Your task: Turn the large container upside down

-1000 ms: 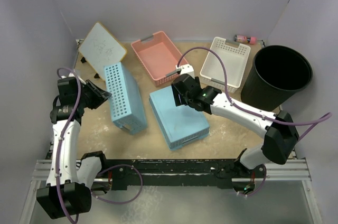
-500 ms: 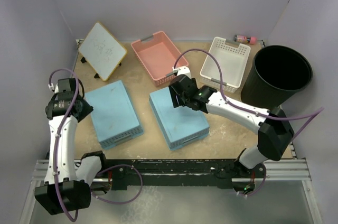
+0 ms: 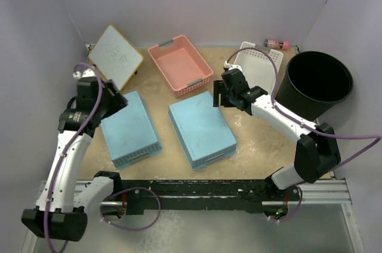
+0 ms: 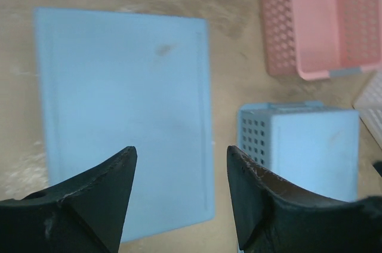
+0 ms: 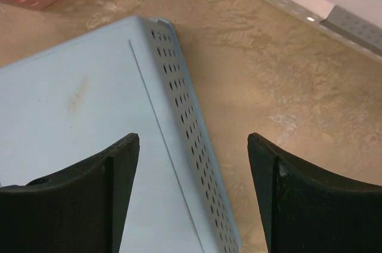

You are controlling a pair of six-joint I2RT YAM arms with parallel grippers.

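Next, my right gripper grabs the rim of the long side [image 3: 164, 75] facing the whiteboard on the pink basket, the container to turn over.
The large container [image 3: 319, 86] is a round black tub standing upright, mouth up, at the far right of the table in the top view. It shows in neither wrist view. My right gripper [image 3: 219, 94] is open and empty, well left of the tub, over the back right corner of the middle blue basket [image 5: 89, 145]; in the right wrist view [image 5: 193, 139] its jaws stand wide apart. My left gripper [image 3: 117, 102] is open and empty above the left blue basket [image 4: 119, 104], with its jaws spread in the left wrist view [image 4: 181, 151].
Both blue baskets [image 3: 128, 127] [image 3: 202, 132] lie bottom up. A pink basket [image 3: 179, 65] and a white perforated basket [image 3: 262, 65] stand at the back, the white one right beside the tub. A whiteboard [image 3: 115, 56] leans at back left. A small pink bottle [image 3: 277, 43] lies at the back wall.
The left blue basket went from standing on its side to lying flat, bottom up. My left gripper let go and lifted. My right gripper moved from the middle blue basket toward the white basket.
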